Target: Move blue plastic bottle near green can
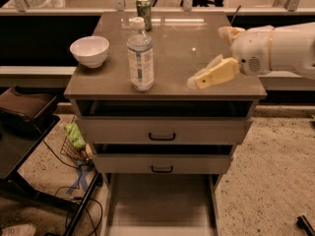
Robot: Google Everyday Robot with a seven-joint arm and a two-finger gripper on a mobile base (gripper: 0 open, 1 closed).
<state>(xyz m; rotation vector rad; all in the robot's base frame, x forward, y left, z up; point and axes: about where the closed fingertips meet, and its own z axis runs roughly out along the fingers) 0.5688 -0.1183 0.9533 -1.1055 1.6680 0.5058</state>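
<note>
I should next close my gripper on the middle of the clear plastic bottle [141, 58], around its pale label.
The clear plastic bottle [141, 54] stands upright near the front left of the brown cabinet top [177, 53], with a white cap and a pale label. The green can [143, 6] stands upright at the back edge, behind the bottle and well apart from it. My gripper [208, 57] hangs over the right part of the top, to the right of the bottle and not touching it. Its cream fingers [216, 73] are spread open and empty.
A white bowl [89, 50] sits at the left edge of the top. Two drawers [162, 134] stand slightly open below. A dark low table [24, 112] and cables [78, 181] are at the left on the floor. A counter rail [197, 9] runs behind.
</note>
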